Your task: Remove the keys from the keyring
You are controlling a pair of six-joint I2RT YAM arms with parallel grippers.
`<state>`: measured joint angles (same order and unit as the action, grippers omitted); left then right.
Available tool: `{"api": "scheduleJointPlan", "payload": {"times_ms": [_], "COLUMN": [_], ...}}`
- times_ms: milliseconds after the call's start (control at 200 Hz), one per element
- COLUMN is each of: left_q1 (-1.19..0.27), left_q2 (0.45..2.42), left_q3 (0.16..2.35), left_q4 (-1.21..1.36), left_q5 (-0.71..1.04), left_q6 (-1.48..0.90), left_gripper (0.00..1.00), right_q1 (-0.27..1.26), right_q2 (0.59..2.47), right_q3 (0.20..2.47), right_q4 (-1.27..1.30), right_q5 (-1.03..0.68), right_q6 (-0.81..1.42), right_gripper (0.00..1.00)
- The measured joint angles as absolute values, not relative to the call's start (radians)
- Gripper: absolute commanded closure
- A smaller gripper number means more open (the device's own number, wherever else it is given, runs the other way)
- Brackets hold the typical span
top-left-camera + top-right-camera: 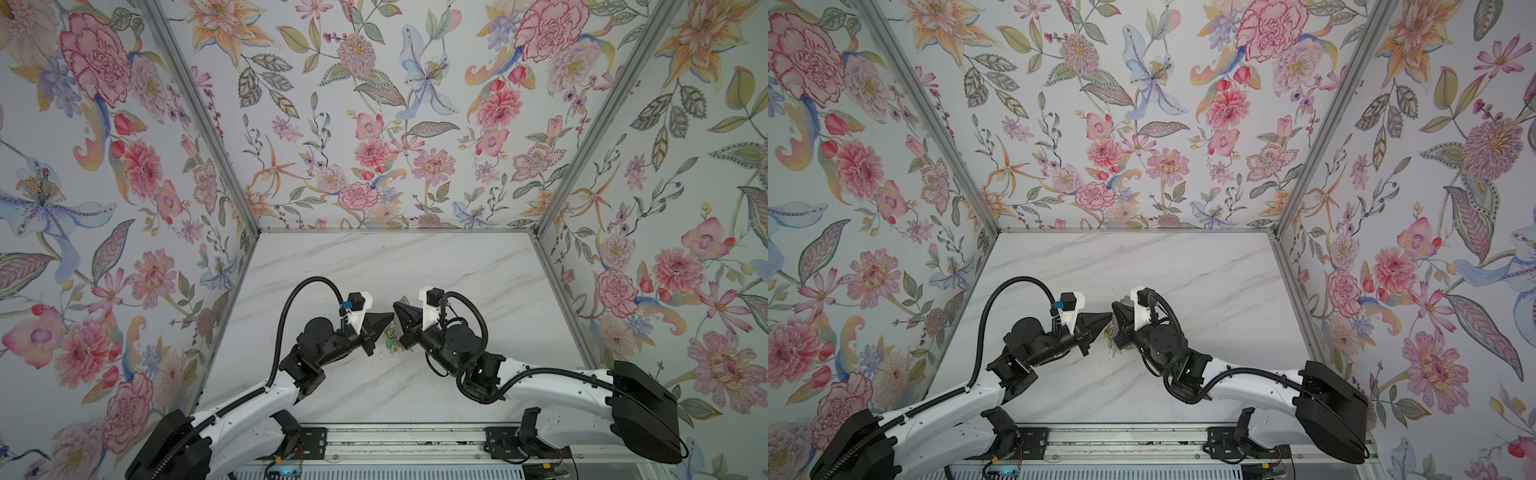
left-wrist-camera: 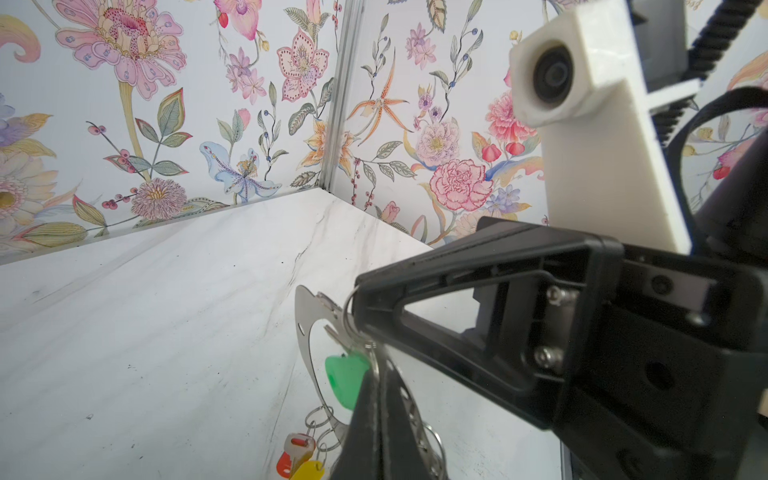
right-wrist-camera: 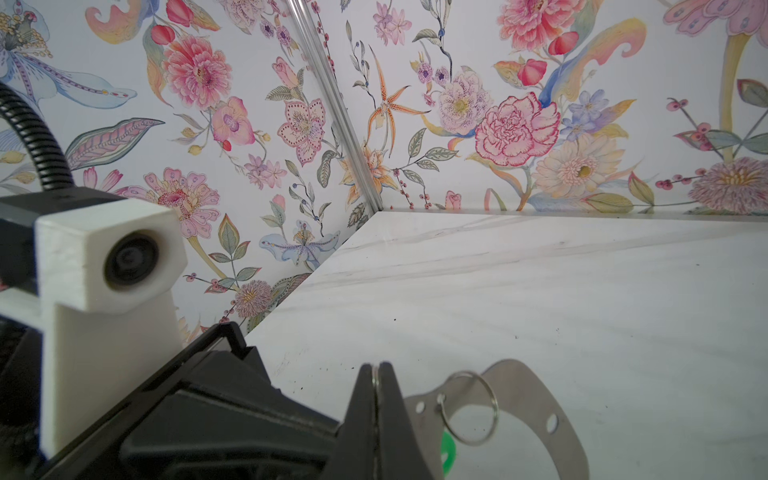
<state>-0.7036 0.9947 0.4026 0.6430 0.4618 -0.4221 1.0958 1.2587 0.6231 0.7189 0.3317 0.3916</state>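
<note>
The wire ring runs through the hoop's rim by my right gripper's fingers, so my right gripper needs to open, swing around and take the hoop from another side (image 3: pixel 524 382).
In both top views my two grippers meet tip to tip above the middle of the table, the left gripper (image 1: pixel 390 317) and the right gripper (image 1: pixel 396 306). The grey keyring (image 2: pixel 306 332) hangs between them. The right gripper (image 3: pixel 376 369) is shut on a thin wire ring at the hoop's rim. The left gripper (image 2: pixel 377 365) is shut at the green-tagged key (image 2: pixel 344 379); what lies between its pads is hidden. Red-orange (image 2: pixel 286 462) and yellow (image 2: pixel 309 470) tagged keys dangle from small rings at the hoop's lower rim. Another wire ring (image 3: pixel 469 409) sits in a rim hole.
The white marble table (image 1: pixel 395 270) is enclosed by floral walls (image 1: pixel 374 124) at the back and both sides. A metal rail (image 1: pixel 395 444) with the arm mounts runs along the front edge. Black cables loop over both wrists.
</note>
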Motion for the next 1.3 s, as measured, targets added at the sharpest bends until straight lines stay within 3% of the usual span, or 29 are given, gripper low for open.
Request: {"api": "scheduleJointPlan", "payload": {"times_ms": [175,475,816,1041,1296], "left_q1": [-0.713,-0.714,-0.714,-0.714,-0.714], "left_q2": [0.977,0.974,0.982,0.984,0.984], "left_q3": [0.444,0.483,0.485,0.464,0.460], "left_q4": [0.549,0.462,0.420,0.439,0.437], "left_q5": [0.452,0.496,0.520,0.544,0.567], "left_q6": [-0.363,-0.308,-0.295,-0.296,-0.295], "left_gripper": [1.00,1.00,1.00,1.00,1.00], "right_q1": [1.027,0.943,0.821,0.757,0.717], "right_q2": [1.200,1.126,1.122,1.216,1.261], "right_q3": [0.659,0.775,0.910,1.028,1.033], "right_q4": [0.565,0.248,-0.014,-0.270,-0.373], "right_q5": [0.163,-0.037,-0.220,-0.375,-0.543], "right_q6": [0.453,0.501,0.513,0.401,0.245], "right_gripper": [1.00,0.85,0.80,0.71,0.66]}}
